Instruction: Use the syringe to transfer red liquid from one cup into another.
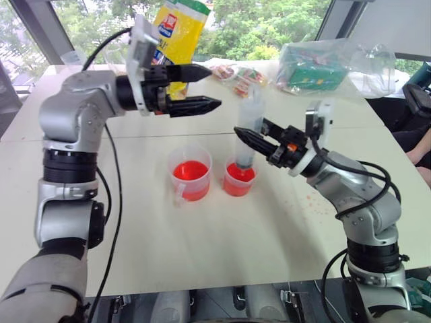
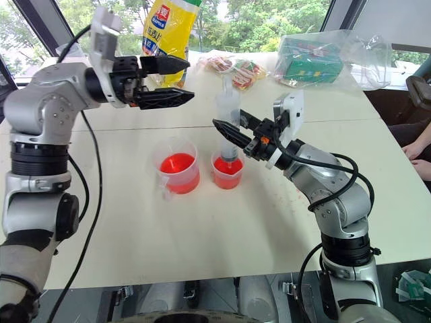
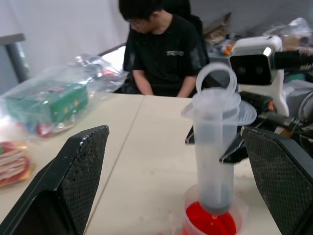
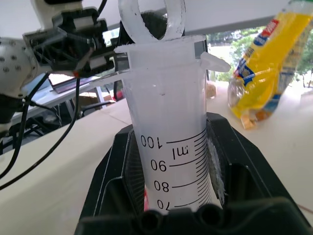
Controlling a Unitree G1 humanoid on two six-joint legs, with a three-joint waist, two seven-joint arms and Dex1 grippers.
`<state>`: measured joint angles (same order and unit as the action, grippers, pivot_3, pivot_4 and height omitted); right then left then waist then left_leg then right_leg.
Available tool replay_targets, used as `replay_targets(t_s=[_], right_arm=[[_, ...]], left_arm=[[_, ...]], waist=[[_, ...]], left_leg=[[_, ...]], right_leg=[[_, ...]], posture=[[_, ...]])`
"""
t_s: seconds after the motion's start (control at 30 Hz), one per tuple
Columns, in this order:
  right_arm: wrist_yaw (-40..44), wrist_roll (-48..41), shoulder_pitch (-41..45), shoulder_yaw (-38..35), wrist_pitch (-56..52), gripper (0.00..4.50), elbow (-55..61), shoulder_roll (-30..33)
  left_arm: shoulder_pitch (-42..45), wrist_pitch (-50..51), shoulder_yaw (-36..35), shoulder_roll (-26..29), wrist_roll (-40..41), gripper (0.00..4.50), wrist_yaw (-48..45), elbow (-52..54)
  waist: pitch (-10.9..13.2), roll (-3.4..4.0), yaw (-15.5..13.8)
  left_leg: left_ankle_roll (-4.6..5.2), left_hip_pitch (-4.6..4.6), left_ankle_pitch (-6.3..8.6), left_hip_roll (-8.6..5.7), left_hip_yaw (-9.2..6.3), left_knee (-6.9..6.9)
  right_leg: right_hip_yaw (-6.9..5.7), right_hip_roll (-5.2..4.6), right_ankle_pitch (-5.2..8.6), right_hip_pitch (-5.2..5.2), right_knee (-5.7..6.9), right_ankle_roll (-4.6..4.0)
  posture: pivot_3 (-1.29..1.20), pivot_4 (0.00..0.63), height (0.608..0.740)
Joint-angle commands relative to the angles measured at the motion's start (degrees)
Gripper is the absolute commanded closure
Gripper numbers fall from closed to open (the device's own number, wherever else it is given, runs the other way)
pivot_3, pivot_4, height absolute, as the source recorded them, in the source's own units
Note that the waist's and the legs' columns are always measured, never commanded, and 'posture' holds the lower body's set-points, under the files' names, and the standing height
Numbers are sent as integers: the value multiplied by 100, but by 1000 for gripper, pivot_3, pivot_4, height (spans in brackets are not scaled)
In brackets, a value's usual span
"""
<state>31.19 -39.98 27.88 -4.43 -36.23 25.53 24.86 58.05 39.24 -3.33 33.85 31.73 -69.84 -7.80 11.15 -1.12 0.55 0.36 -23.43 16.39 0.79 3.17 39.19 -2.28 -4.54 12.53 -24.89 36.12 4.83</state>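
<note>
Next, my right gripper puts the syringe down on the white table (image 1: 299,182) by the red drops, beside the smaller cup.
The syringe (image 1: 250,114) stands upright with its tip down in the smaller handleless cup (image 1: 239,180), which holds red liquid (image 1: 240,173). My right gripper (image 1: 254,138) is shut on the barrel, whose printed scale shows between the fingers in the right wrist view (image 4: 171,142). The plunger is pushed down and the barrel (image 3: 215,147) looks empty. Left of it stands the larger cup with a handle (image 1: 190,176), also holding red liquid (image 1: 190,171). My left gripper (image 1: 214,86) hangs open, level, above and left of the cups, apart from the syringe top.
A yellow bag (image 1: 178,27), snack packets (image 1: 236,74) and a green box in a clear plastic bag (image 1: 313,67) lie at the back of the white table (image 1: 202,249). A person (image 3: 161,54) sits at the table's right end.
</note>
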Motion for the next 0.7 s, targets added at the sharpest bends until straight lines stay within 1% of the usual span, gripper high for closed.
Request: replay_targets(t_s=[0.03, 0.17, 0.23, 0.3, 0.37, 0.43, 0.53, 0.6, 0.7], right_arm=[[-193, -349, 420, -381, -189, 3152, 254, 139], [-799, -712, 960, -807, -967, 3152, 39, 452], [-1256, -1144, 1278, -1220, -1583, 3152, -174, 643], [-1698, -1447, 1466, -1577, -2413, 3152, -452, 991], [-1854, -1555, 1399, -1687, -3079, 3152, -598, 1381], [-1833, -1576, 1210, -1616, -3646, 3152, -706, 1740], [-1854, -1382, 956, -1235, -4487, 3152, -977, 2124], [-1829, -1240, 833, -1054, -4690, 3152, -1150, 2169], [-1783, -1039, 792, -859, -4900, 3152, -1546, 2038]], left_arm=[[-154, 99, -167, 137, 192, 39, 93, 385], [-440, 189, -227, 233, 321, 39, 219, 633], [-624, 154, -205, 302, 298, 39, 248, 769], [-834, 154, -191, 366, 323, 39, 284, 944], [-1028, 178, -182, 433, 347, 39, 327, 1130], [-1208, 217, -193, 484, 408, 39, 383, 1312], [-1417, 245, -186, 538, 457, 39, 477, 1539], [-1499, 311, -205, 534, 525, 39, 562, 1663], [-1643, 338, -178, 568, 562, 39, 641, 1862]], waist=[[0, 0, -1], [0, 0, 4], [0, 0, 7], [1, 1, 3], [1, 1, -10], [0, 0, -10], [0, 0, 2], [0, 0, 14], [0, 1, 23]], left_leg=[[0, 0, 0, 0, 0, 0], [0, 0, 0, 0, 1, 0], [0, 0, 0, 0, 1, 0], [0, 0, 0, 2, 3, 0], [0, 0, 0, 2, 1, -1], [4, -2, 2, 1, 2, -2], [8, -2, 5, 1, 5, -3], [8, -2, 5, 1, 6, -2], [8, -1, 5, 1, 7, -2]], right_leg=[[0, -1, 0, 0, 0, 0], [0, -2, 0, 0, 0, 0], [0, -1, 0, 0, 0, -1], [1, -2, 0, -1, 0, -1], [0, -4, 0, 0, -1, -2], [0, -7, 1, 0, -4, -3], [1, -7, 1, 0, -6, -3], [3, -7, 1, 0, -5, -2], [5, -3, 1, -2, -5, -2]], posture=[[0, 150, 740], [0, 150, 740], [0, 150, 740], [0, 150, 740], [0, 150, 740], [0, 150, 740], [0, 150, 740], [0, 150, 740], [0, 150, 740]])
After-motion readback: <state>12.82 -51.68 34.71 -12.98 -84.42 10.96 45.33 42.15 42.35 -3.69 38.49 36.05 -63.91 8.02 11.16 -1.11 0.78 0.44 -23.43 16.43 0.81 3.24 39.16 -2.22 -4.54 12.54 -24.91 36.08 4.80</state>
